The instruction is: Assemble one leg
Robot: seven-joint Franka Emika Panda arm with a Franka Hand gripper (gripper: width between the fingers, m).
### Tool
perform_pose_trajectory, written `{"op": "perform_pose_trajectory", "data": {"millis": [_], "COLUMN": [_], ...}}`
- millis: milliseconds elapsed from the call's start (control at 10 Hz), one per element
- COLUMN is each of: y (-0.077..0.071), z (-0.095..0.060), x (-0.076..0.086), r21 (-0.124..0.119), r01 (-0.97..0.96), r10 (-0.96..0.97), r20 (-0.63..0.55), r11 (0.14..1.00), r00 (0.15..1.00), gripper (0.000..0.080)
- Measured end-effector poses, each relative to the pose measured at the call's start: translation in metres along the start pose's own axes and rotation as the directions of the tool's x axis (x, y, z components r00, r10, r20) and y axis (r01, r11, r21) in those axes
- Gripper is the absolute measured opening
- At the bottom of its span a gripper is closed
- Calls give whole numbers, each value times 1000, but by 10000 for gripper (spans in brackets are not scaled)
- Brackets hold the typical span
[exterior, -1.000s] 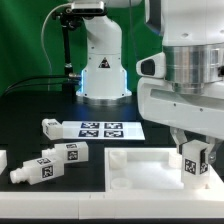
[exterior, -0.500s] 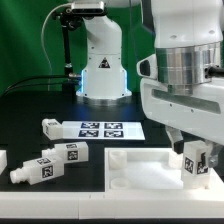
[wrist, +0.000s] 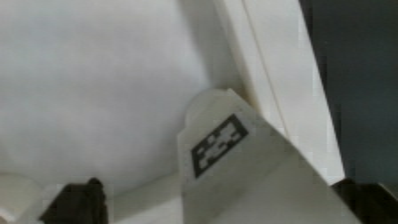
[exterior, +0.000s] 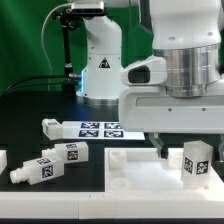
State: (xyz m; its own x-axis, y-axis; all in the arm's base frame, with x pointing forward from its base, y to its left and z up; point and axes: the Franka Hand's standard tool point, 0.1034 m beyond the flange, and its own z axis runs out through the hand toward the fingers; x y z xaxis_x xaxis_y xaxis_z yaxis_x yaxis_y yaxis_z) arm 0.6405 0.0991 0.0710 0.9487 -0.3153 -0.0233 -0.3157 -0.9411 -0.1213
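Observation:
The leg's tagged side sits crooked to the robot's open fingers, so the gripper needs to square up, close on the upright leg (exterior: 197,165) and turn it in the panel's corner.
A white leg (exterior: 196,161) with a tag mark stands upright in the corner of the large white panel (exterior: 135,170) at the exterior view's right. My gripper (exterior: 192,152) is low over it, its wide hand facing the camera. One finger (exterior: 163,150) shows apart from the leg; the other is partly in view at the right edge. In the wrist view the leg (wrist: 231,150) rises between the two dark fingertips (wrist: 80,203), with a gap to this one. The gripper (wrist: 222,206) is open around the leg.
Three loose legs (exterior: 52,127) (exterior: 66,153) (exterior: 34,170) lie at the exterior view's left, a fourth at the edge (exterior: 3,160). The marker board (exterior: 101,129) lies behind the panel. The robot's base (exterior: 101,70) stands at the back.
The hand has turned about the upright leg, and its broad side now faces the camera. The fingers, shut on the leg before, now stand apart from it. The leg stays in the corner.

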Motion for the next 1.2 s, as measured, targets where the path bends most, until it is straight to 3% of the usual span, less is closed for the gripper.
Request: {"op": "perform_pose_trajectory", "data": {"millis": [100,200,300,400,500,600,800,1100,1200], "y": [0,2,3,3,3,4,3,3,-2], "z": [0,1,1,1,1,1,1,1,1], "x": [0,1,1,2,2,2,1,1,-1], "r21": [-4,-39,-53,-53,-54,-54,-52,-50,-48], "r01": [103,349,517,500,483,479,349,135,-39], "r10": [-103,-349,-518,-500,-484,-480,-350,-136,38], "r20": [-1,-5,7,5,4,4,-3,-14,-21], "r11": [995,936,854,865,874,876,936,990,998], "r00": [995,937,856,866,875,877,937,991,999], "gripper": [649,649,649,649,527,527,285,286,286]}}
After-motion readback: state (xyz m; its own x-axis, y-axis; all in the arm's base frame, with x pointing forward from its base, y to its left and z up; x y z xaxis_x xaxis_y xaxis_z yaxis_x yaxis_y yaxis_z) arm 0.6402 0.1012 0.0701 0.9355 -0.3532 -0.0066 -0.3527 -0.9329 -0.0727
